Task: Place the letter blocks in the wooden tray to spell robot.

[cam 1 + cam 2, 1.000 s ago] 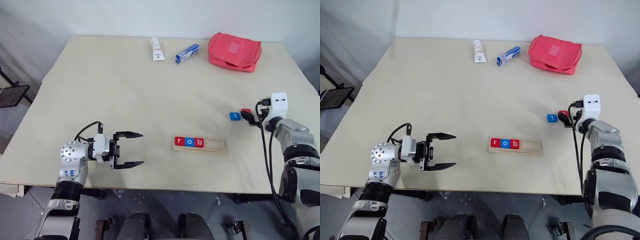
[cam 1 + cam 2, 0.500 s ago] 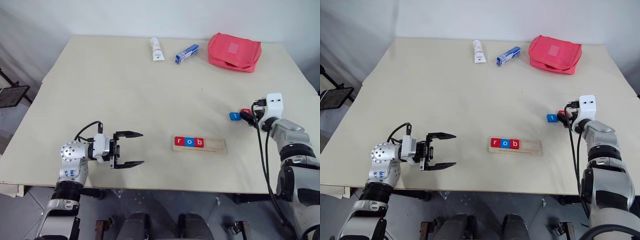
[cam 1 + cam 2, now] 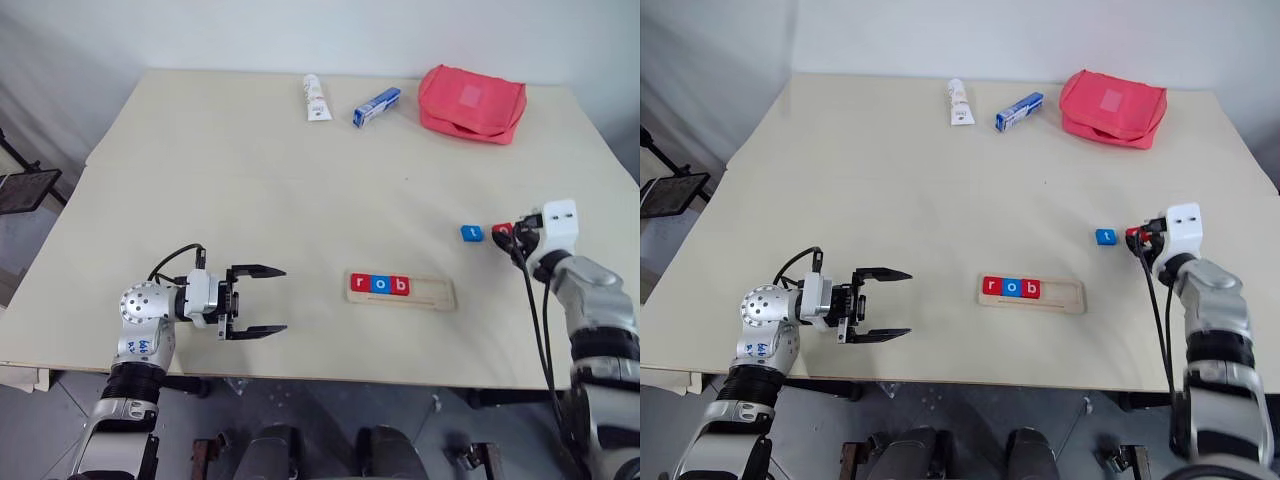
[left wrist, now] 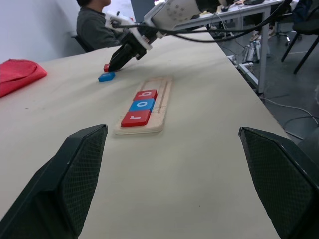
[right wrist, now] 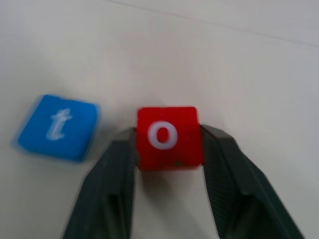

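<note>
Next, the right gripper releases the red "o" block on the bare table [image 3: 493,307] beside the wooden tray's empty end.
The wooden tray [image 3: 425,292] lies near the table's front, holding red "r" [image 3: 360,283], blue "o" [image 3: 379,284] and red "b" [image 3: 398,286] blocks at its left end. My right gripper [image 5: 168,149] is shut on a red "o" block [image 5: 168,135] at the right side of the table. A blue "t" block [image 3: 472,233] lies just to its left. My left gripper [image 3: 268,299] hovers open and empty at the front left, pointing toward the tray [image 4: 162,104].
At the far edge lie a white tube [image 3: 314,98], a blue-and-white box [image 3: 375,106] and a red pouch [image 3: 470,103]. A person [image 4: 94,27] sits beyond the table in the left wrist view.
My right gripper closed on the red "o" block and drew it slightly to the front and right, away from the blue "t". The left gripper stayed still.
</note>
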`<state>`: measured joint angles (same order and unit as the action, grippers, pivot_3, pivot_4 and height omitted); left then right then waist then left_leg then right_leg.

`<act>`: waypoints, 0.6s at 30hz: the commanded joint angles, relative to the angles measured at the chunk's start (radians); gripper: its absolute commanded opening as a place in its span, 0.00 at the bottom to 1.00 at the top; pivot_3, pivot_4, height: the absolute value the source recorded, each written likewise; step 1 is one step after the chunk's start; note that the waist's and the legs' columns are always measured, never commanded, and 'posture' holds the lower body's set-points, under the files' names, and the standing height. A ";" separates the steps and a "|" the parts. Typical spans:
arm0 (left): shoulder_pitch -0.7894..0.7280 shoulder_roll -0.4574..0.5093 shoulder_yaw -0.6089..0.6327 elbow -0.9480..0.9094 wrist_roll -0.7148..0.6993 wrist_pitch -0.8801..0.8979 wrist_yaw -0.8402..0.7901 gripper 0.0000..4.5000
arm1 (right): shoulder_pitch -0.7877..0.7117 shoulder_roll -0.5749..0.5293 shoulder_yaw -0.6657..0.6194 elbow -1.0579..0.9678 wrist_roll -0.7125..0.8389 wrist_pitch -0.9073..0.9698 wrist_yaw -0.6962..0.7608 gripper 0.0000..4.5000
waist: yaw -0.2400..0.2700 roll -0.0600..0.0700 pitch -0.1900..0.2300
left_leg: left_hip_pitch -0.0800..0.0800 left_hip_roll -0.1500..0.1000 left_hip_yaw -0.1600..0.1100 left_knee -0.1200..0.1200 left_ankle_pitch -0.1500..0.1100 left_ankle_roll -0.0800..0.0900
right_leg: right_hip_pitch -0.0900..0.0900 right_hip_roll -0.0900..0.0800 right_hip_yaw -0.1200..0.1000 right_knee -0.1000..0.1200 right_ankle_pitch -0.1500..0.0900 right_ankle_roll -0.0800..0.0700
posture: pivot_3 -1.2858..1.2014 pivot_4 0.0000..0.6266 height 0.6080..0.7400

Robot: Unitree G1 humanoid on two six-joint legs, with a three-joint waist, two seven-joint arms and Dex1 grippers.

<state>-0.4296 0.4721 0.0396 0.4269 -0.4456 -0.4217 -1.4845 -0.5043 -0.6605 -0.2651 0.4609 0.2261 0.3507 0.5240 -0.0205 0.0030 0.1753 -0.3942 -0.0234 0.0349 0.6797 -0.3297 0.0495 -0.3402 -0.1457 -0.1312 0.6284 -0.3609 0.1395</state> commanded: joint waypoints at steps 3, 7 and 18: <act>-0.022 -0.007 0.012 0.028 -0.028 -0.012 -0.043 1.00 | 0.198 0.015 -0.107 -0.534 0.102 0.278 -0.103 0.32 | 0.007 0.000 0.000 | 0.000 0.000 0.001 0.000 0.000 0.000 | 0.000 0.000 0.001 0.000 0.000 0.000 | 0.52 0.24 1.00; -0.029 -0.002 0.022 0.053 -0.043 -0.013 -0.067 1.00 | 0.388 0.104 -0.164 -0.903 0.166 0.472 -0.212 0.32 | 0.021 0.000 0.000 | 0.001 0.000 0.001 -0.001 0.000 0.000 | 0.000 0.000 0.002 0.000 0.000 0.000 | 0.52 0.24 1.00; -0.025 0.030 0.013 0.023 -0.082 0.044 -0.109 1.00 | 0.591 0.263 -0.211 -1.118 0.188 0.580 -0.339 0.32 | 0.021 0.000 0.000 | 0.003 -0.002 0.002 0.000 0.000 0.001 | 0.001 0.000 0.005 0.000 0.000 0.000 | 0.52 0.24 1.00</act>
<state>-0.4570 0.4864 0.0551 0.4812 -0.5096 -0.3790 -1.5015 0.0773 -0.3999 -0.4400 -0.6242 0.4104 0.9408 0.1999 0.0008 0.0033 0.1751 -0.3910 -0.0256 0.0365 0.6797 -0.3295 0.0501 -0.3391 -0.1455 -0.1258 0.6285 -0.3609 0.1396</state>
